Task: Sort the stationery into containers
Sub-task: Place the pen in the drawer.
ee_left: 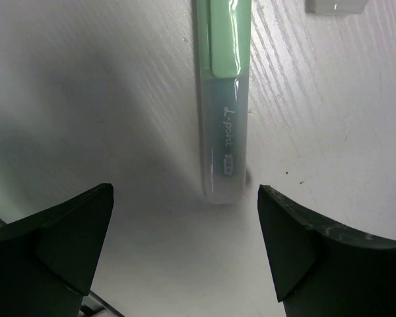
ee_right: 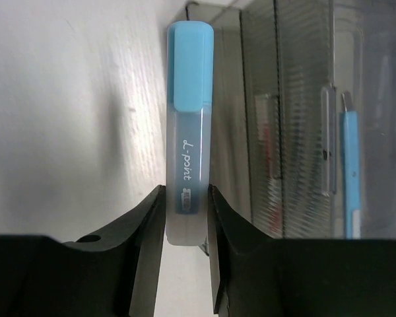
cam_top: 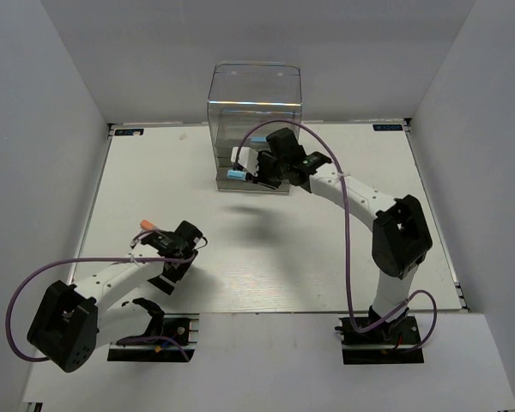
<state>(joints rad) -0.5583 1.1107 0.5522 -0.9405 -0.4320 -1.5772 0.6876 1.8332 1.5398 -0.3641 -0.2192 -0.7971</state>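
Note:
My right gripper is to let go of the light blue marker inside the open bottom drawer of the clear drawer container (cam_top: 262,177) (ee_right: 226,142). The marker is now still held in the air, higher than that drawer.
A pale green marker (ee_left: 224,99) lies on the white table, its near end just ahead of my left gripper (ee_left: 185,190), which is open and touches nothing. From above, the left gripper (cam_top: 159,236) hovers at the table's left, with an orange-tipped pen (cam_top: 145,225) beside it. My right gripper (ee_right: 187,198) is shut on the lower barrel of a light blue marker (ee_right: 190,112), which points left. In the top view the right gripper (cam_top: 245,170) holds that marker (cam_top: 237,174) at the foot of the clear drawer container (cam_top: 254,112).
The drawers (ee_right: 297,119) fill the right half of the right wrist view, and a blue pen (ee_right: 351,172) and something red (ee_right: 267,152) show through them. A whitish object's end (ee_left: 336,5) lies right of the green marker. Grey walls enclose the table.

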